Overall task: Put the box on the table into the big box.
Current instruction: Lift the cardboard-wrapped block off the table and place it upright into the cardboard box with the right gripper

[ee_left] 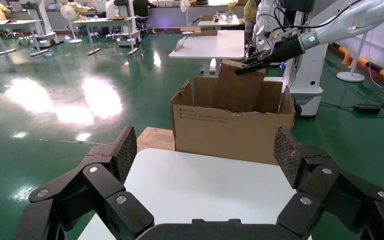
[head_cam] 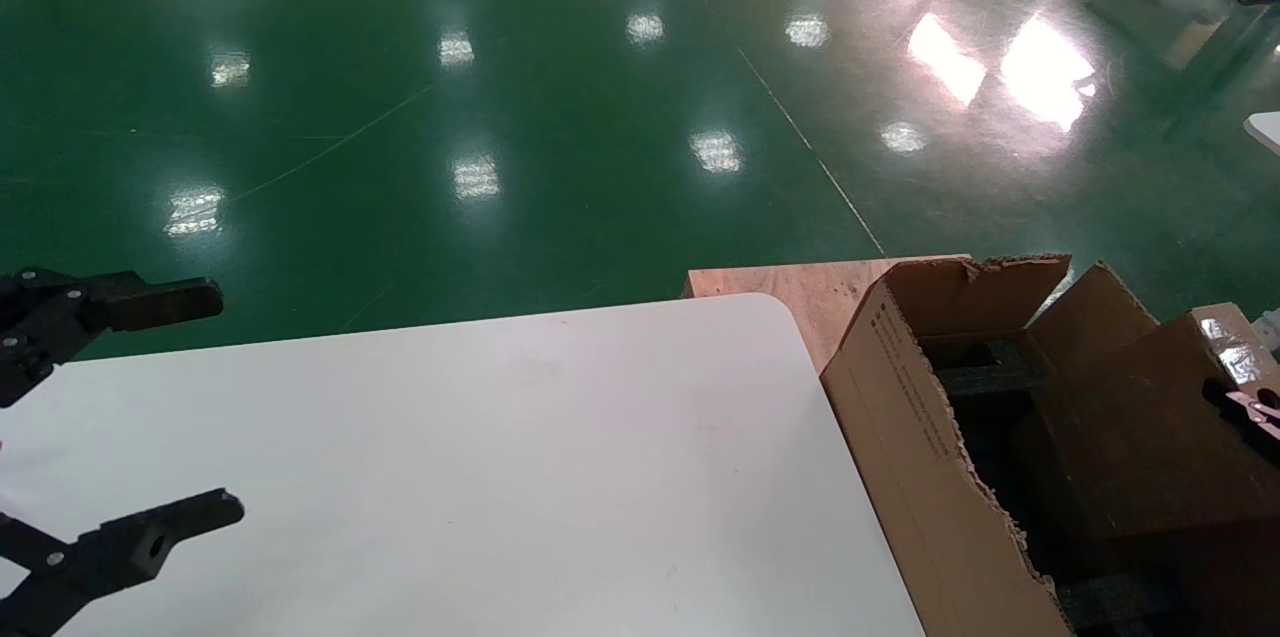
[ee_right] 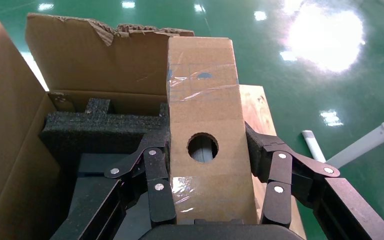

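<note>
The small tan box will be let go by my right gripper against the big box's inside [head_cam: 1076, 495] farthest from the white table. The small box is now above the black foam.
My right gripper [ee_right: 207, 150] is shut on the small tan box [ee_right: 202, 95], its pads pressed on the two sides and the round hole facing the camera. It holds the box over the open big box [ee_right: 10, 130], above the black foam [ee_right: 100, 127]. In the head view the held box [head_cam: 1130, 407] sits inside the carton [head_cam: 900, 417] outline at the right, with the right gripper [head_cam: 1250, 412] at the frame edge. My left gripper [head_cam: 230, 403] is open and empty over the left part of the white table [head_cam: 520, 457]. It also shows in the left wrist view [ee_left: 205, 150].
A flat wooden board [head_cam: 800, 292] lies under the carton, just past the table's far right corner. Green shiny floor surrounds the table. In the left wrist view other tables [ee_left: 215, 45] and robot stands [ee_left: 310, 75] are behind the carton [ee_left: 230, 132].
</note>
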